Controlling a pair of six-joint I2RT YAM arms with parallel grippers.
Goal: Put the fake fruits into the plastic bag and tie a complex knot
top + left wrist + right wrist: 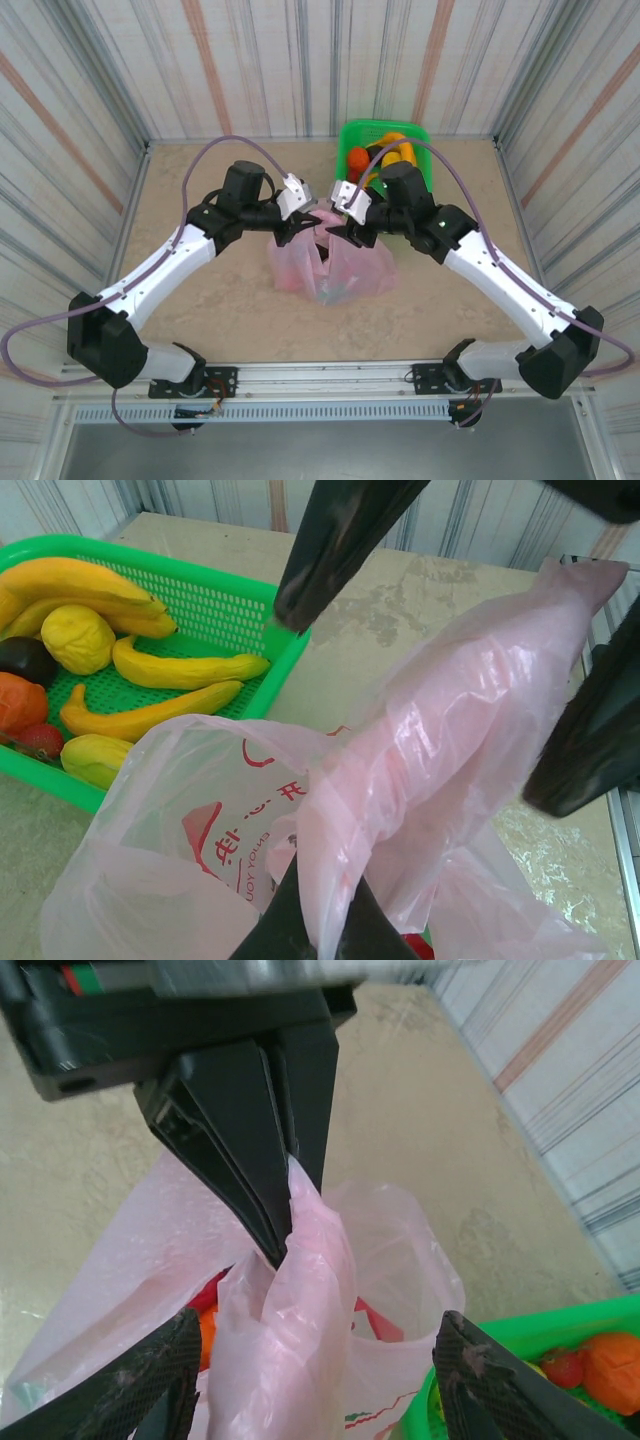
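I should close my right gripper on its upper part (455, 700) next, as only my left gripper pinches the twisted strip's low part, and it will soon open for a new hold.
The pink plastic bag (350, 270) stands mid-table, with a red and orange fake fruit (205, 1310) showing inside it. My left gripper (328, 880) is shut on a twisted strip of the bag's film and holds it up. Its black fingers (250, 1130) come down from above in the right wrist view. My right gripper (318, 1328) stands open, one finger on each side of the same strip without pinching it. From above, the left gripper (300, 228) and right gripper (345, 230) meet over the bag's mouth. More fake fruits, including yellow bananas (150, 670), lie in the basket. The knot is out of view.
A green mesh basket (345, 150) sits just behind the bag at the back right, close to the right arm. Striped walls enclose the beige table (200, 300) on three sides, and there is open surface left of and in front of the bag.
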